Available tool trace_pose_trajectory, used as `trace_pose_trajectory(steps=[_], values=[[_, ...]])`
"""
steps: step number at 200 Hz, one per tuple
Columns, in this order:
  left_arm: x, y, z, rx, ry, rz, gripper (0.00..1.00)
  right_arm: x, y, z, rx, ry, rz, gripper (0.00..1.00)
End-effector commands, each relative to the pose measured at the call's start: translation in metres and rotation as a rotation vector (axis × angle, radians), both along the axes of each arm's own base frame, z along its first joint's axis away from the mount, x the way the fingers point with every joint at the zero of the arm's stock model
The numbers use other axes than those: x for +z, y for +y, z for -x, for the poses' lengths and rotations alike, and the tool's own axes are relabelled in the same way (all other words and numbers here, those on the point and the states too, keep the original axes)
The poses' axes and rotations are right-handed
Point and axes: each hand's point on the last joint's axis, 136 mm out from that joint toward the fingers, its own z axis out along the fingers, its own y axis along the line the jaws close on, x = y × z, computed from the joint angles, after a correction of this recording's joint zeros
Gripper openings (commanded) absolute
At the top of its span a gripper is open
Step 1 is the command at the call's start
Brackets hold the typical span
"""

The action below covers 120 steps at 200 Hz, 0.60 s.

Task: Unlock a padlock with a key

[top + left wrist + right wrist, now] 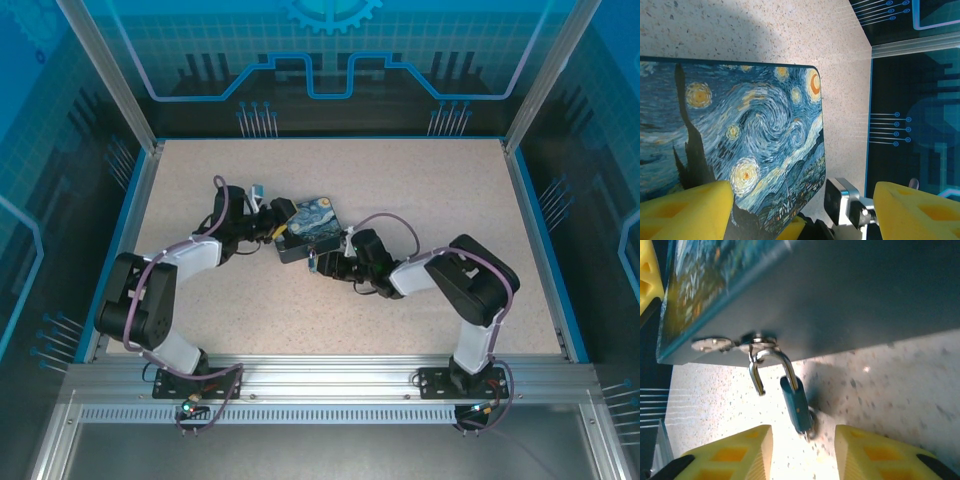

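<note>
The padlock's open shackle is hooked through the hasp and my right gripper is at the key end. I should grab the shackle's long leg (790, 375) and unhook it.
The padlock (794, 405) has a teal body and a silvery shackle (772, 356). It hangs from the hasp on the side of the starry-night box (840, 290). One shackle leg stands free of the body. A small silvery bit, apparently the key (810, 426), sticks out of the body's lower end. My right gripper (802, 455) is open just below the padlock, not touching it. My left gripper (800, 215) is open around the box's (755, 125) near corner. In the top view, the box (312, 225) lies between the left gripper (280, 222) and the right gripper (325, 262).
The speckled table (450, 190) is bounded by blue walls (530, 220). A silver-and-black block (842, 200) sits close to the box corner between my left fingers. Open table lies behind and to the right of the box.
</note>
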Motion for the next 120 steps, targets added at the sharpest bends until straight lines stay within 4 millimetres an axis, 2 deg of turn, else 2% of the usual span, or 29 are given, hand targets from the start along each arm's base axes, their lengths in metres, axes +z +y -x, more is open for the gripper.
trace_pose_trajectory(steps=[1,20,52,77,120], values=[[-0.003,0.000,0.009,0.020,0.033,0.004,0.75,0.008,-0.015,-0.001,-0.103,-0.045,-0.013,0.41],[-0.005,-0.001,0.012,0.020,0.041,0.007,0.74,0.011,-0.017,-0.001,-0.105,-0.067,-0.029,0.45],[-0.004,-0.003,0.015,0.020,0.042,0.012,0.74,0.013,-0.001,-0.004,-0.037,-0.071,-0.071,0.46],[-0.003,-0.004,0.018,0.019,0.039,0.010,0.74,0.006,-0.003,-0.007,-0.050,-0.038,-0.060,0.46],[-0.003,-0.007,0.020,0.013,0.041,0.011,0.74,-0.001,0.004,-0.010,-0.038,0.002,-0.073,0.43]])
